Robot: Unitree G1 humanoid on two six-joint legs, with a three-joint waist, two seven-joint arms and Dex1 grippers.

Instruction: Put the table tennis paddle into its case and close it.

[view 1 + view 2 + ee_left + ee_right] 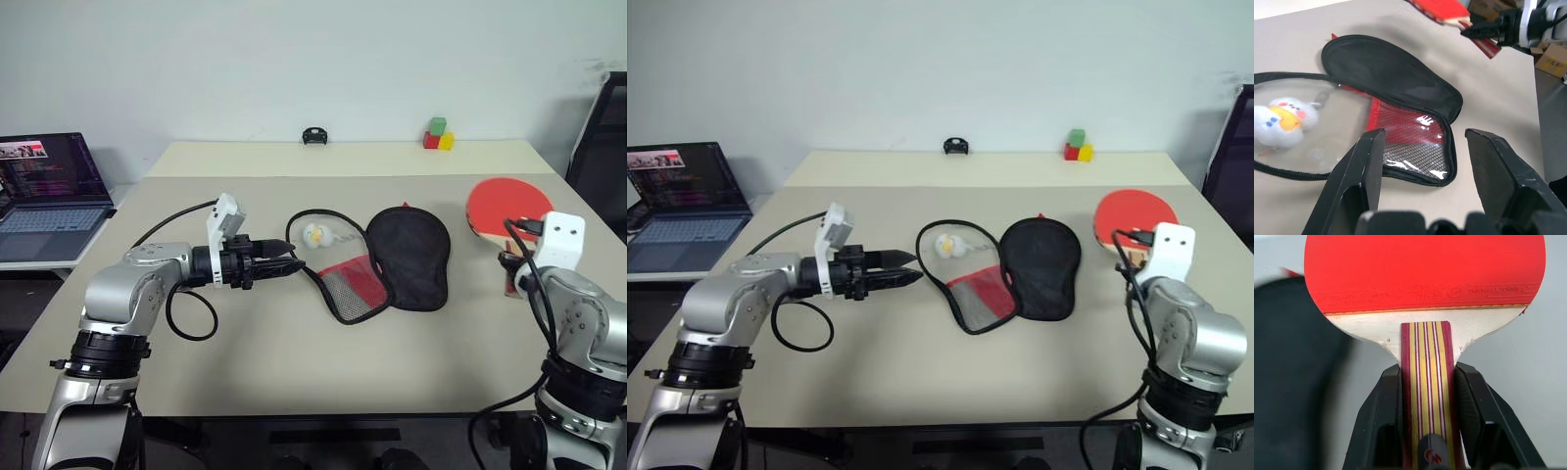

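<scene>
I will use my right gripper to set the table tennis paddle down inside the black half of the open case (409,250).
The table tennis paddle (1425,279) has a red blade and a striped wooden handle. My right gripper (1428,374) is shut on that handle, with the blade (507,206) pointing away from me over the right side of the table. The case (409,257) lies open in the middle of the table, its black half on the right and its red half with the mesh pocket (353,284) on the left. My left gripper (292,262) hovers just left of the case, pointing at it. It is open and holds nothing, and the mesh pocket (1415,132) shows between its fingers.
A small white and yellow plush (315,235) lies inside the black zipper rim of the case's left half. An open laptop (49,196) sits on a side table at far left. Coloured blocks (438,134) and a small black object (313,135) stand at the table's far edge.
</scene>
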